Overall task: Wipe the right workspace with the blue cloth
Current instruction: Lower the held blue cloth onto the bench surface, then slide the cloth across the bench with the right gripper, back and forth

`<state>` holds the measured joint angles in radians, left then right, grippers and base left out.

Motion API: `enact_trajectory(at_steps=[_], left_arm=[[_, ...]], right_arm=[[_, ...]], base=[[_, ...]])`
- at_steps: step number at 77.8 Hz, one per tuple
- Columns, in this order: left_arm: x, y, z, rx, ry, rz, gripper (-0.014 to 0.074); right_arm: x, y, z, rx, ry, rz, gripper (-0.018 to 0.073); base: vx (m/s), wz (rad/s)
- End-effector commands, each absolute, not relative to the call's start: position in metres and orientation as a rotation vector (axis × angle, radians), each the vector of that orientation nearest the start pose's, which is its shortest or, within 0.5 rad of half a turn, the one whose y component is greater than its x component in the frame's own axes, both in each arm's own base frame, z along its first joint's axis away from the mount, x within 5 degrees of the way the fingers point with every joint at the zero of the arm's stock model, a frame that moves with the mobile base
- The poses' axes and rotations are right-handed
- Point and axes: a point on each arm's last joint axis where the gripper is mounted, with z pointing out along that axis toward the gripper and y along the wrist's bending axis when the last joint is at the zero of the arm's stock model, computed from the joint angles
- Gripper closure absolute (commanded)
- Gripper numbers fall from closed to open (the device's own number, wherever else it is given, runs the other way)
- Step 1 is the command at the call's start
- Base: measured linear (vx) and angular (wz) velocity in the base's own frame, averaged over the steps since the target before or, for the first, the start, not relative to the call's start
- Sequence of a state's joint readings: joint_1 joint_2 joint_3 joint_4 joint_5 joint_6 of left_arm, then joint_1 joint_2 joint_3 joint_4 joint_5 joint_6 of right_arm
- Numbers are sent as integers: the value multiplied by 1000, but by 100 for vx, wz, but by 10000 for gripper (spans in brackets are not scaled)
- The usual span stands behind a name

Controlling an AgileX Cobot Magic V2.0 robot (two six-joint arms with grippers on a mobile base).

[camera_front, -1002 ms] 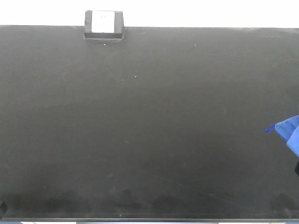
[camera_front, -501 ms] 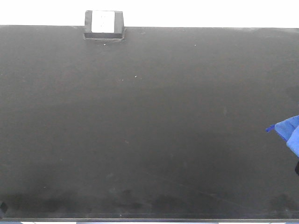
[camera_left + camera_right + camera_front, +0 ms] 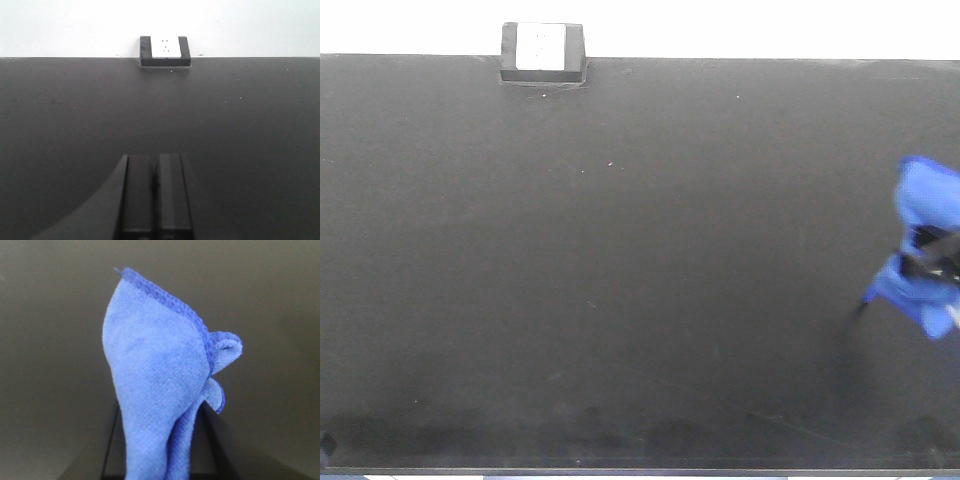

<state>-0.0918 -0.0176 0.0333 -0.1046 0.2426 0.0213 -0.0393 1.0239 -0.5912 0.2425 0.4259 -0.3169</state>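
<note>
The robot's right gripper should release the blue cloth on the bare bench [image 3: 867, 263] just past the cloth's thin trailing tail.
The blue cloth [image 3: 926, 203] hangs bunched at the right edge of the black right workspace [image 3: 620, 260], one lump above and one below my right gripper [image 3: 932, 256], which is shut on it. A thin tail trails off its lower left corner. In the right wrist view the blue cloth [image 3: 155, 380] stands up between the dark fingers [image 3: 113, 445] of my right gripper [image 3: 161, 412] and hides most of them. My left gripper [image 3: 155, 161] hovers over the bench with its jaws pressed together and nothing between them.
A small dark block with a white face [image 3: 542, 50] sits at the bench's far edge, left of centre, and is the same block [image 3: 164, 50] straight ahead in the left wrist view. A white wall runs behind the bench.
The blue cloth has shifted left and further into view at the right edge, and it now sits higher and more bunched. The dark right gripper now shows in its middle.
</note>
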Motion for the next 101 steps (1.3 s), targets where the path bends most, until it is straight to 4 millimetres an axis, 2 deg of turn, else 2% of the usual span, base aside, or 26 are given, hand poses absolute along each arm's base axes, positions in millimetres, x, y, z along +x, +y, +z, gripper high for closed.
enact_trajectory(at_steps=[1, 12, 26, 34, 42, 49, 59, 64, 70, 76, 83, 95, 101], left_arm=[[54, -6, 197, 16, 1628, -149, 603], [54, -6, 197, 16, 1628, -149, 603], [54, -6, 197, 16, 1628, -149, 603], [54, -6, 197, 16, 1628, -149, 603], [54, -6, 197, 16, 1628, -149, 603], [54, -6, 197, 16, 1628, -149, 603], [54, -6, 197, 16, 1628, -149, 603], [54, -6, 197, 16, 1628, -149, 603], [54, -6, 197, 16, 1628, -149, 603], [54, -6, 197, 16, 1628, -149, 603], [54, -6, 197, 16, 1628, -149, 603], [54, -6, 197, 16, 1628, -149, 603], [54, -6, 197, 16, 1628, -149, 603]], right_arm=[[226, -2, 256, -97, 2343, 44, 559], [262, -3, 213, -102, 2519, 58, 559], [287, -5, 167, -146, 2663, 57, 559], [291, -6, 154, -137, 2681, 53, 559], [292, 3, 152, -167, 2682, 72, 559], [291, 28, 152, -296, 2669, 106, 559], [283, 84, 153, -547, 2609, 175, 559], [277, 105, 154, -627, 2569, 197, 559], [276, 114, 155, -641, 2536, 203, 559], [280, 106, 154, -603, 2538, 187, 559], [290, 77, 152, -514, 2559, 130, 559], [300, -1, 149, -184, 2607, 27, 559], [299, -31, 149, -50, 2608, -9, 559]], base=[[0, 0], [0, 0], [0, 0], [0, 0], [0, 0], [0, 0], [0, 0], [0, 0], [0, 0], [0, 0], [0, 0], [0, 0], [0, 0]])
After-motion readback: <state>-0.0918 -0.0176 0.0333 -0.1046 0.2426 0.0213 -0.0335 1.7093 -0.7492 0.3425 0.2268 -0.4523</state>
